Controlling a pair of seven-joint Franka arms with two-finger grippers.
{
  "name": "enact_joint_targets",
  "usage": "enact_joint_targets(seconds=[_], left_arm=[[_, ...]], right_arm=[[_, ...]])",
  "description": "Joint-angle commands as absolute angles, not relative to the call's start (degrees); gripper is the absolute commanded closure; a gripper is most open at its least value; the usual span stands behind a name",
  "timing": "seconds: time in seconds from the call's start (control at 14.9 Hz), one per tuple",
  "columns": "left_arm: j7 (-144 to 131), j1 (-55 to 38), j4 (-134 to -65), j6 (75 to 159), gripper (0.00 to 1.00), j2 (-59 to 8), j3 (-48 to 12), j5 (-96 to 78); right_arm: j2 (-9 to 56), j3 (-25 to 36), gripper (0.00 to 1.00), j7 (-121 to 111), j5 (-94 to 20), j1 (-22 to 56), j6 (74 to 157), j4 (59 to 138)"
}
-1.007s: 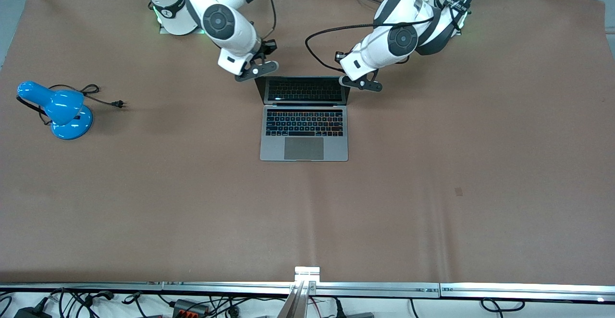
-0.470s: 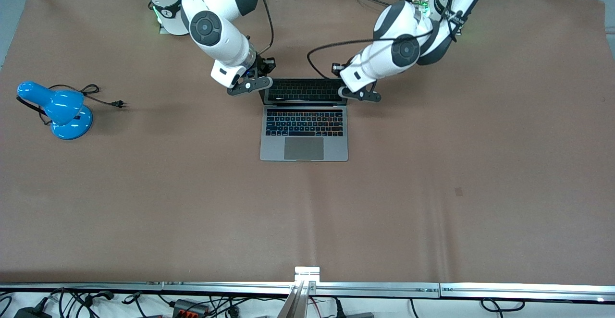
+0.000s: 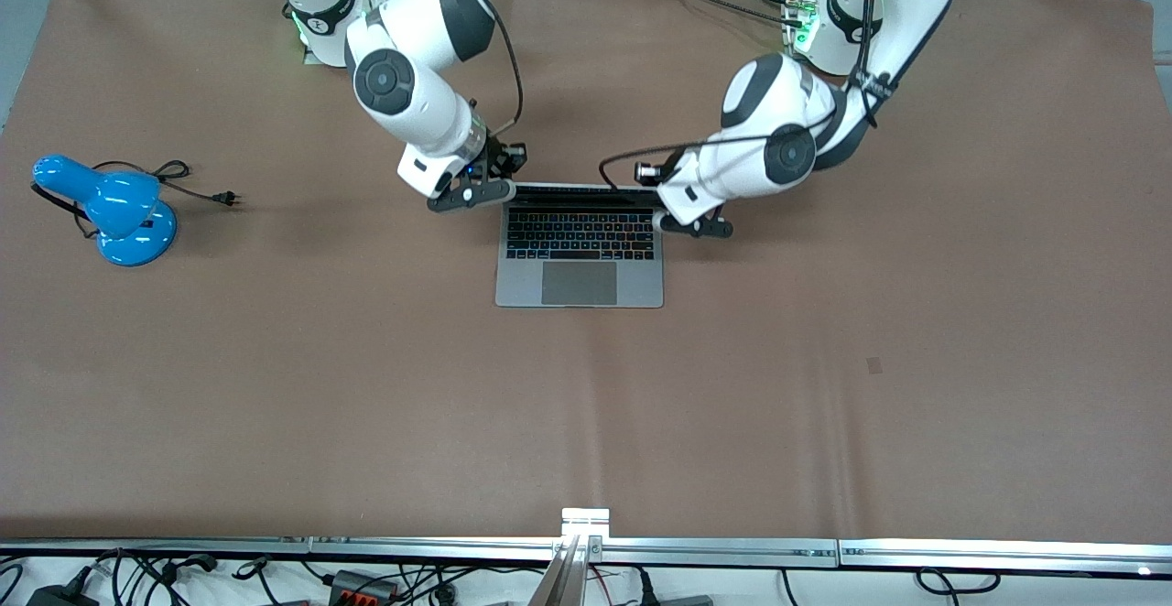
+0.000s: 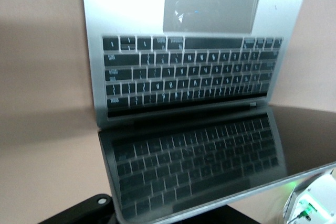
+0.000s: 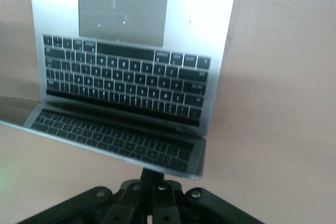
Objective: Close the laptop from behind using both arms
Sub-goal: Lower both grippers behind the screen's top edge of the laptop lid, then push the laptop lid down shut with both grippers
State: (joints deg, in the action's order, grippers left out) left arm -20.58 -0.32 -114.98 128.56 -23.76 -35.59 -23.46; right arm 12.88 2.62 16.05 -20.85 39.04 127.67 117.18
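Next, I should push the lid down with both grippers so it lies flat over the silver-grey laptop's black keys and trackpad [image 3: 580, 254] [image 4: 213, 43].
The silver-grey laptop [image 3: 579, 263] sits open in the middle of the brown table, its lid [image 3: 581, 190] tipped forward over the black keys. My right gripper [image 3: 474, 192] is shut, with its fingertips against the back of the lid at the corner toward the right arm's end. In the right wrist view the laptop [image 5: 131, 77] fills the frame, and the gripper [image 5: 156, 174] touches the lid's edge. My left gripper [image 3: 694, 221] is at the lid's other corner. The left wrist view shows the laptop [image 4: 194, 72], and the dark screen hides all of that gripper but some black parts at the lower edge [image 4: 79, 213].
A blue desk lamp [image 3: 119, 212] with a black cord [image 3: 197, 187] lies on the table toward the right arm's end. A metal rail [image 3: 586, 546] runs along the table edge nearest the front camera.
Both grippers have moved toward the front camera and lower, pushing the lid. The lid has tipped forward over the keyboard, and the screen shows much less in the front view.
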Motion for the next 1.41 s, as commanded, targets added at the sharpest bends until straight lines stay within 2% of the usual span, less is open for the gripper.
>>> enact_joint_targets(seconds=[0.0,0.54,0.87,1.14,1.34], left_arm=[[-24.4,-1.1,-107.3,128.3,1.00,-31.6,-35.0,-18.3],[-25.2,-2.1,-98.7,128.4,1.00,-41.8,-32.8,-8.8],[-25.2,-4.4,-98.4,131.0,0.99,-45.3,-30.8,-6.2],[-25.2,-7.7,-98.4,133.0,0.98,-46.0,-27.7,-6.2],[-25.2,-6.4,-98.3,129.6,0.98,-43.3,-27.5,-6.2]], right_arm=[[18.8,2.3,1.00,16.2,-20.0,36.7,127.4,111.2],[33.5,2.9,1.00,16.1,-19.2,36.7,127.5,99.4],[41.4,2.9,1.00,16.4,-17.7,36.9,128.8,93.9],[43.2,2.9,1.00,16.5,-17.7,37.3,130.8,93.6],[43.2,2.9,1.00,16.5,-17.7,37.3,130.8,93.6]])
